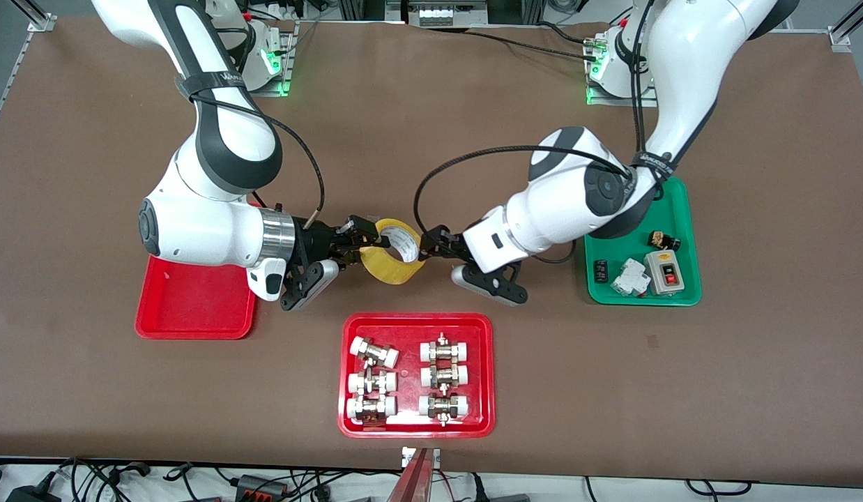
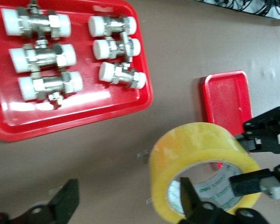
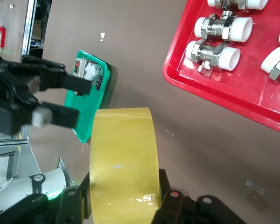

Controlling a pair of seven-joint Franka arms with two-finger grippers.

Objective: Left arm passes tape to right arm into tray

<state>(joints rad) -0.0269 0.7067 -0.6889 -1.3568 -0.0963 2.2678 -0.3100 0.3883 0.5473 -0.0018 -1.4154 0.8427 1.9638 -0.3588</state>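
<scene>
Next, my right gripper puts the yellow tape down in the middle of the plain red tray [image 1: 200, 275].
The yellow tape [image 1: 393, 259] hangs in the air over the bare table, held upright. My right gripper [image 1: 362, 242], on the arm with the silver wrist ring, is shut on the tape [image 3: 123, 163] across its width, one finger on each side face. My left gripper [image 1: 431, 245] is open at the tape's other edge. In the left wrist view one of its fingers [image 2: 192, 200] sits inside the roll's [image 2: 200, 158] core and the other [image 2: 65, 203] stands well away. The plain red tray [image 1: 194, 307] lies under the right arm and holds nothing I can see.
A red tray of metal fittings [image 1: 348, 390] lies nearer the front camera than the grippers. A green tray [image 1: 644, 296] with switches and small parts lies toward the left arm's end. Cables run along the table's front edge.
</scene>
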